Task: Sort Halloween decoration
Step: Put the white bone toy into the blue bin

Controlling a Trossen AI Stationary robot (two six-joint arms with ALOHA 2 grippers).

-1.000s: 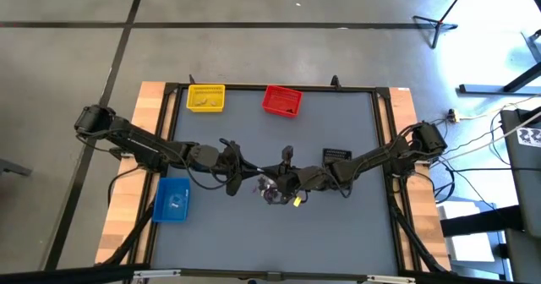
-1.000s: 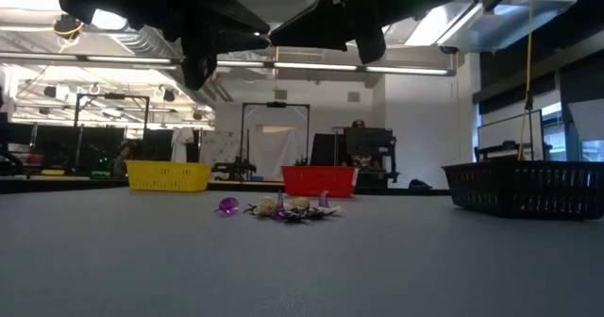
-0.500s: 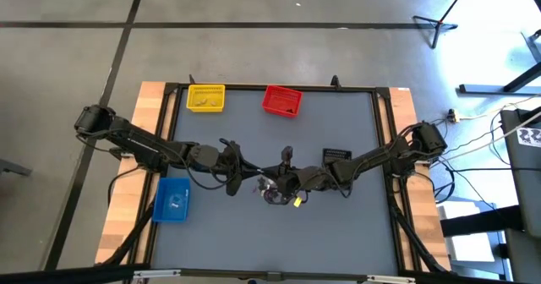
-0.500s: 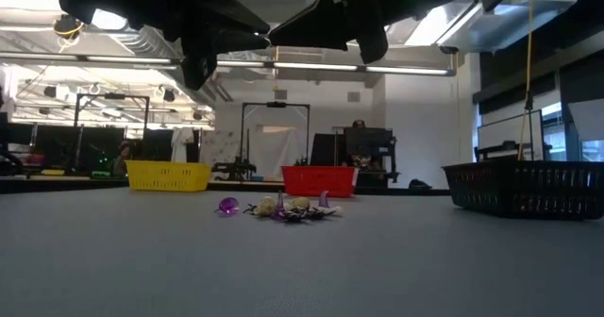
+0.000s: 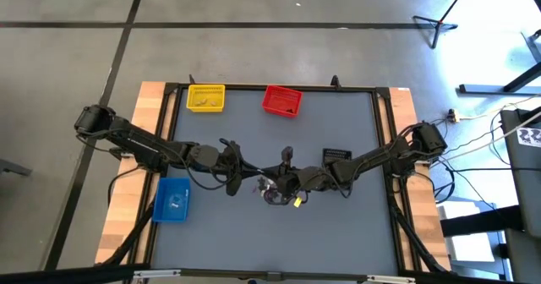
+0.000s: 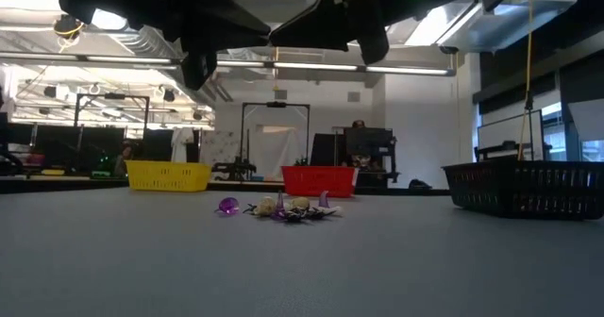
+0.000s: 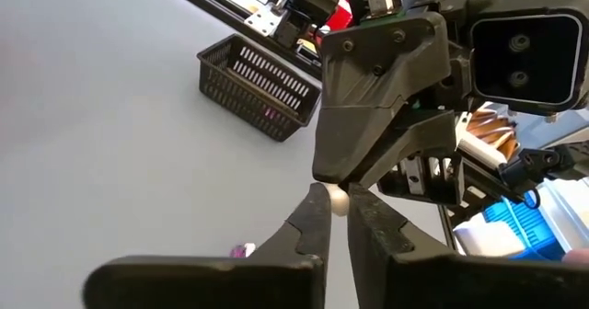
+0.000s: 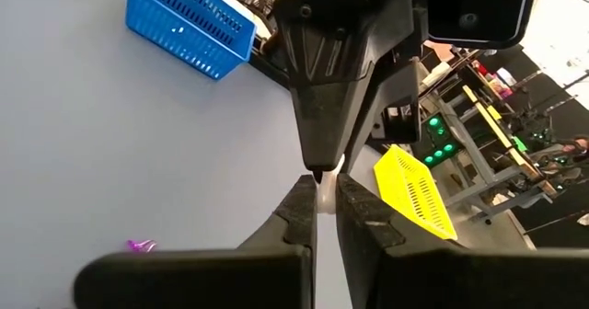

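Note:
I should keep my left gripper closed on the white trinket and carry it to the blue bin [image 5: 174,205] next; it is too early to let go over the table.
The Halloween decoration is a small heap of purple, pale tan and dark trinkets [image 5: 275,192] lying on the grey table's middle, also seen in the low view [image 6: 288,208], with one purple piece [image 6: 227,206] apart on its left. My left gripper [image 5: 254,180] and my right gripper [image 5: 269,181] meet tip to tip above the heap, raised well clear of the table [image 6: 271,39]. Each is shut on the same tiny white trinket [image 7: 338,200]. My left gripper pinches the white trinket [image 7: 339,200] between its two fingertips, coming level from the table's left. The trinket is lifted clear of the table. My right gripper has the same white trinket [image 8: 326,193] between its fingertips, coming level from the table's right, facing the left gripper's tips [image 8: 317,173].
A yellow bin [image 5: 205,97] and a red bin [image 5: 281,101] stand at the far edge. A blue bin [image 5: 172,199] sits at the left, a black bin [image 5: 336,155] right of centre under the right arm. A small yellow mark is on the right arm near its gripper.

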